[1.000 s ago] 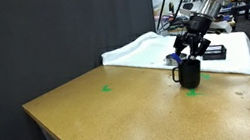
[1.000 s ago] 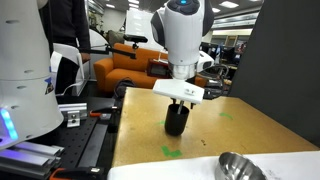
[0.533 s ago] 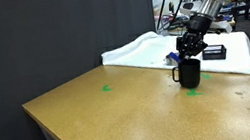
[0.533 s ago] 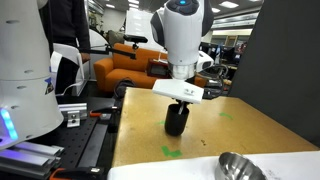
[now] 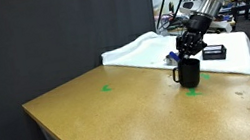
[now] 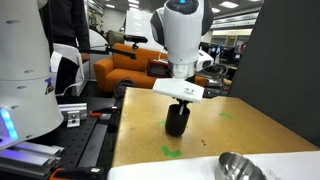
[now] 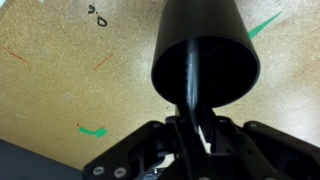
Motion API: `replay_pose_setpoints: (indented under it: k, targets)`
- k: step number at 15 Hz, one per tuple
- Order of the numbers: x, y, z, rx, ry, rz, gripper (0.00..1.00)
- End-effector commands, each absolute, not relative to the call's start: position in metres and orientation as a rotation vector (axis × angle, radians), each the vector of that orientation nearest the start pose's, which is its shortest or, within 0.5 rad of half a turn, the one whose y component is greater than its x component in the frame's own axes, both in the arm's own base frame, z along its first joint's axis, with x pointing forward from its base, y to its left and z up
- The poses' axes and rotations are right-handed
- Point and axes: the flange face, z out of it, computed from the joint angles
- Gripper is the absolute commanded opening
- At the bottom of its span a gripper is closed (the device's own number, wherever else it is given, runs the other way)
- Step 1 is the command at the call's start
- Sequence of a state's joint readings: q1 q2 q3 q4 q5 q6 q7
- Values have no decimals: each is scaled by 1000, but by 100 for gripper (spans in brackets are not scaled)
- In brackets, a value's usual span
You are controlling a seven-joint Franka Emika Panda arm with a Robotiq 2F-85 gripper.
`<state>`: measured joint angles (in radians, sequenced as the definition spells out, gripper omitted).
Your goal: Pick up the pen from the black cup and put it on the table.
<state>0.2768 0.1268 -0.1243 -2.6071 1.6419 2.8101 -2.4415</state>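
Next, my gripper lets go of the pen on the tan table (image 5: 187, 102), by the green mark just in front of the black cup.
The glossy black cup (image 5: 189, 73) (image 6: 177, 121) stands on the tan speckled table (image 5: 112, 113) (image 6: 240, 140) near its far side. My gripper (image 5: 191, 45) (image 6: 182, 103) hangs straight above the cup's mouth. In the wrist view I look down into the cup (image 7: 205, 55). The slim blue pen (image 7: 192, 100) rises from inside it and runs up between my fingers. My gripper (image 7: 195, 130) is shut on the pen's upper end. The pen's lower part is still inside the cup. In both exterior views the pen is partly visible above the cup's rim.
A white cloth-covered surface (image 5: 142, 49) with a flat black box (image 5: 213, 53) lies behind the cup. Green marks (image 5: 106, 87) (image 6: 172, 152) (image 7: 95, 131) dot the tabletop. A metal bowl (image 6: 240, 167) sits at the near edge. A white robot (image 6: 20, 80) stands beside the table.
The jaws have closed from open onto the pen above the cup. The arm and the cup have stayed in place.
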Motion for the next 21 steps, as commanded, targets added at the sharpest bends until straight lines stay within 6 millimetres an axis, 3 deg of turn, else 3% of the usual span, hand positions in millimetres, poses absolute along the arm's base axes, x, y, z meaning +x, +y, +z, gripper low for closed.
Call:
replay_pose_setpoints:
  k: [1,7,11,15,17,21]
  targets:
    - [396,11,219,-2528,-1411,-791,4]
    - [407,23,265,-2578,-1431,-850,4]
    - [409,67,277,-2571,-1580,-812,4]
    - [397,136,263,-2479,-1797,-710,4]
    - [390,160,252,-2428,-1896,-655,4]
    - [384,168,208,-2406,-2049,-506,4]
